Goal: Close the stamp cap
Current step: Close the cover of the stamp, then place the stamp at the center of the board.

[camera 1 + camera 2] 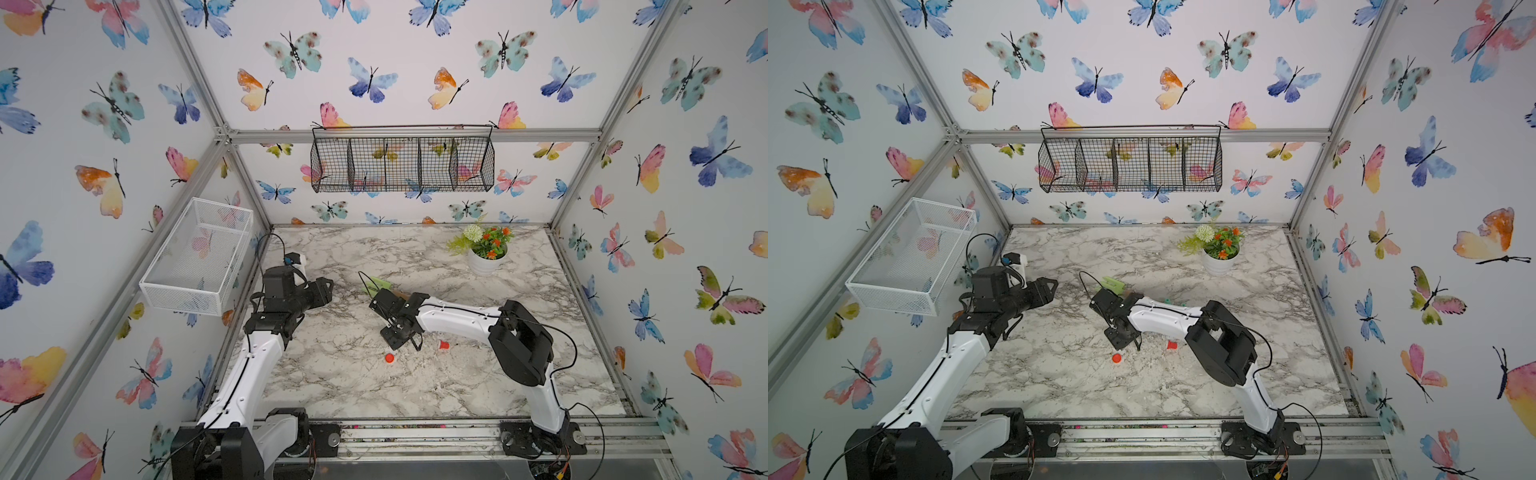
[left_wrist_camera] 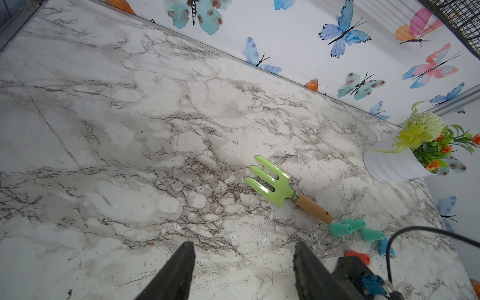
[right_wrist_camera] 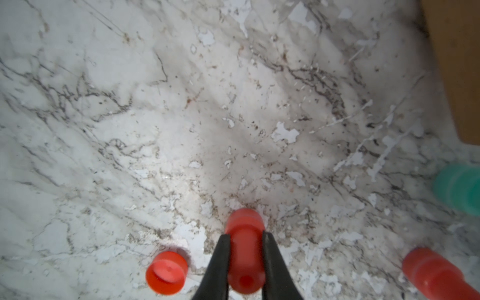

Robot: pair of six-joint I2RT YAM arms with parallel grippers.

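Note:
My right gripper is going to release the red stamp on the marble table (image 1: 409, 322) (image 3: 351, 201) next to the other red stamp.
My right gripper (image 3: 245, 236) is shut on a red stamp (image 3: 245, 252), held just above the marble table (image 3: 181, 117). Its rounded end sticks out past the fingertips. A red stamp cap (image 3: 166, 272) lies loose on the table right beside the gripper, its hollow side showing. In both top views the cap (image 1: 389, 358) (image 1: 1116, 358) sits in front of the right gripper (image 1: 409, 338); the held stamp is hidden there. My left gripper (image 2: 244, 246) hangs open over bare table at the left (image 1: 328, 289), with nothing between its fingers.
Another red stamp (image 3: 436, 275) (image 1: 444, 345) lies to the right of the held one. Green stamps (image 2: 340, 230), a blue one (image 2: 385, 249) and a green garden fork (image 2: 275, 181) lie behind the right arm. A white flower pot (image 1: 484, 257) stands at the back right.

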